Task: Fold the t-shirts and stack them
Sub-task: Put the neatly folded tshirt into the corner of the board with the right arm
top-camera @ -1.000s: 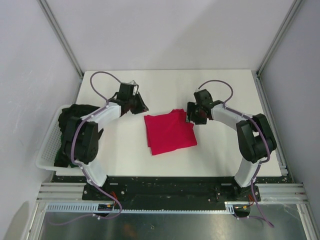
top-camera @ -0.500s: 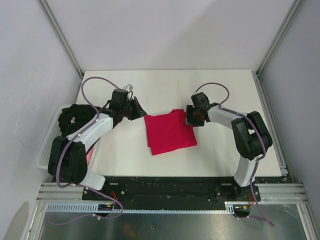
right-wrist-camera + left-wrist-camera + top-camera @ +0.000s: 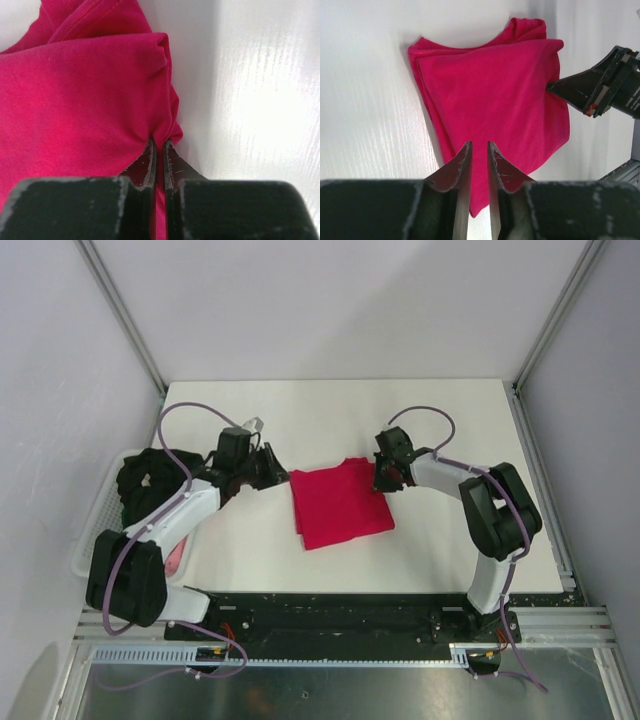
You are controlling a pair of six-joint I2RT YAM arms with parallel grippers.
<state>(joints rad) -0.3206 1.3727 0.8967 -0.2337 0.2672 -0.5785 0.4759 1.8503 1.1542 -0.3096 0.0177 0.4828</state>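
Observation:
The crimson-red t-shirt is to go along the table's back edge near the corner post (image 3: pixel 460 412) on my right gripper's side. Next, I put it down there.
A crimson-red t-shirt (image 3: pixel 338 505) lies folded in a rough square at mid-table. My right gripper (image 3: pixel 383 480) sits at its far right edge, shut on a bunched pinch of the red cloth (image 3: pixel 75 90) right at the fingertips (image 3: pixel 159 142). My left gripper (image 3: pixel 281 472) is at the shirt's far left corner. In the left wrist view its fingers (image 3: pixel 479 146) stand a narrow gap apart above the red t-shirt (image 3: pixel 495 90), with nothing pinched between them. A black t-shirt (image 3: pixel 140 475) lies heaped in the basket at left.
The white lattice basket (image 3: pixel 93 535) hangs at the table's left edge, with a bit of pink cloth (image 3: pixel 178 558) beside the left arm. In the left wrist view the right gripper (image 3: pixel 590 92) touches the shirt's edge. Frame posts stand at the back corners.
My right gripper has shut on the shirt's right edge. The left arm has swung its elbow out to the left and brought its gripper up over the shirt's left corner.

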